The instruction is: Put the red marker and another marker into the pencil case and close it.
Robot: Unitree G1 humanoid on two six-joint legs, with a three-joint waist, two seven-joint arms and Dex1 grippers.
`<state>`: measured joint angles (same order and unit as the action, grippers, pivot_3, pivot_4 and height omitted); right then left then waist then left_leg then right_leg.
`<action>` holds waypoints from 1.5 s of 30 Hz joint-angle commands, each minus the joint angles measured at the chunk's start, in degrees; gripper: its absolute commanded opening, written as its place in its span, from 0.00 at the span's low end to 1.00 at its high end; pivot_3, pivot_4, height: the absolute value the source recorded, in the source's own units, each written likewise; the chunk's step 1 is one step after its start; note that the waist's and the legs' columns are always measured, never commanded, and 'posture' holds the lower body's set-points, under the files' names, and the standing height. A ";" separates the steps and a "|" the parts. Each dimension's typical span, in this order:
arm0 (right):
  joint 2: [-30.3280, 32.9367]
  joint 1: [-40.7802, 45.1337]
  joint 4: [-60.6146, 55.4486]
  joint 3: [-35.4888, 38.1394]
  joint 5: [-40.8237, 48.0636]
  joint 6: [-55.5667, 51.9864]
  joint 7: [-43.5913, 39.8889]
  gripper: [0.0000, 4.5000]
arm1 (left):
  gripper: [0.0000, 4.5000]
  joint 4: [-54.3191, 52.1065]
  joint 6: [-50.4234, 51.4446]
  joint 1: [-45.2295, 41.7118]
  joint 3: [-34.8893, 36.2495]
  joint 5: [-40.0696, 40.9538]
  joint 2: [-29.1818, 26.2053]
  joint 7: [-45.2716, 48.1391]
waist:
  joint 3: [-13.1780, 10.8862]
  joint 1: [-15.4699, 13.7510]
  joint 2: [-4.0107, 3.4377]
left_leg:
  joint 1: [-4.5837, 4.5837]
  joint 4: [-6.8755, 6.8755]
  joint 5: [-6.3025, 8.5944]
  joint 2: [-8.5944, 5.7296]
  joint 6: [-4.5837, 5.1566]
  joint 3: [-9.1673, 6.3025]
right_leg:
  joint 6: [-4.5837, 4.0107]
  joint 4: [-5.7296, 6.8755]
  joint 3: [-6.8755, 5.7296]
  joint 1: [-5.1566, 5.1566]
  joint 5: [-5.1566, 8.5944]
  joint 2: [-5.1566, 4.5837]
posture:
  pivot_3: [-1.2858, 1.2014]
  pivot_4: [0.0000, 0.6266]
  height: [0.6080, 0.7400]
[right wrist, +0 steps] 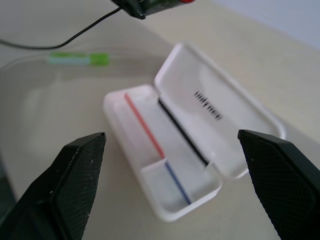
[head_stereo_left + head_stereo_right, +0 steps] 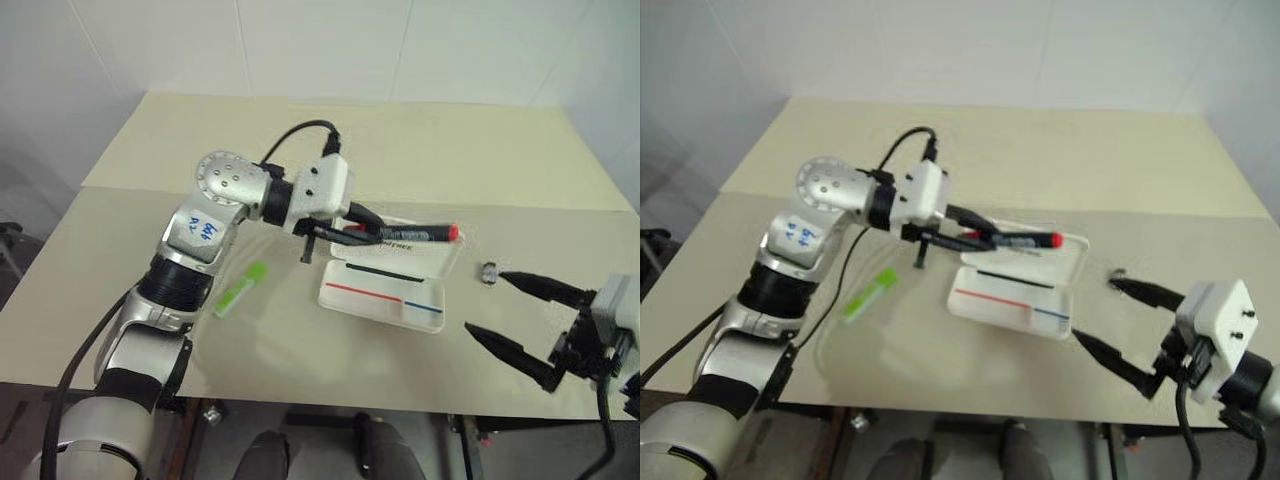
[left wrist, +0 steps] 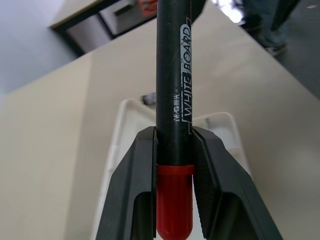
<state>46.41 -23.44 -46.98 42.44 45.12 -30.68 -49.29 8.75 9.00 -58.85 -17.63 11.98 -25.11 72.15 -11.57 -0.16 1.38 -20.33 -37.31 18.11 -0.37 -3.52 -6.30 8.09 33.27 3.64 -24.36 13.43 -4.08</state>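
The robot's left gripper needs to release the red marker in the pencil case's tray (image 2: 381,284) between the black strip and the red stripe.
My left gripper (image 2: 372,232) is shut on the red marker (image 2: 415,234), a black barrel with red ends. It holds the marker level above the open lid of the pencil case (image 2: 345,295). In the left wrist view the two fingers (image 3: 132,180) clamp the marker (image 3: 172,100) close to its red end. The white case lies open, a red and blue stripe along its tray (image 1: 150,150). The light green marker (image 2: 240,289) lies on the table to the left of the case. To the right of the case, my right gripper (image 2: 484,301) stands open and empty.
A small grey object (image 2: 488,271) lies on the table just right of the case, by my right gripper's upper fingertip. The beige table (image 2: 300,360) has a front edge close below the case. A white wall stands behind the table.
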 commanded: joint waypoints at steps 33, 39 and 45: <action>-6.34 -10.30 -4.71 8.98 1.90 6.73 1.13 1.00 | 0.13 15.32 -18.75 2.09 -10.57 -28.44 8.21 -15.13 | 0.00 0.09 0.01 | 0.07 -0.01 -0.07 0.05 0.13 0.43 | 0.02 0.16 0.75 0.02 0.00 0.28 | 0.52 0.24 1.00; -7.40 -9.76 -5.51 7.34 1.77 7.32 4.00 1.00 | 0.13 16.19 -18.95 2.29 -11.18 -30.50 8.51 -16.03 | -0.01 0.21 0.01 | 0.12 -0.01 -0.06 0.06 0.14 0.69 | 0.11 0.15 1.18 0.02 -0.05 0.40 | 0.52 0.24 1.00; -9.88 -9.36 -6.36 7.04 5.00 7.09 7.61 1.00 | 0.13 17.19 -19.28 1.62 -11.44 -31.33 8.72 -16.52 | -0.01 0.22 0.02 | 0.13 -0.02 -0.06 0.07 0.14 0.76 | 0.06 0.14 1.28 0.02 -0.04 0.44 | 0.52 0.24 1.00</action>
<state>37.15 -32.58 -51.70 49.25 48.54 -24.73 -42.67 25.93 -9.41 -56.32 -29.31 -19.03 -16.52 56.30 -11.58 0.07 1.40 -20.20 -37.33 18.05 -0.30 -3.38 -5.53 8.16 33.41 4.95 -24.34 13.37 -3.65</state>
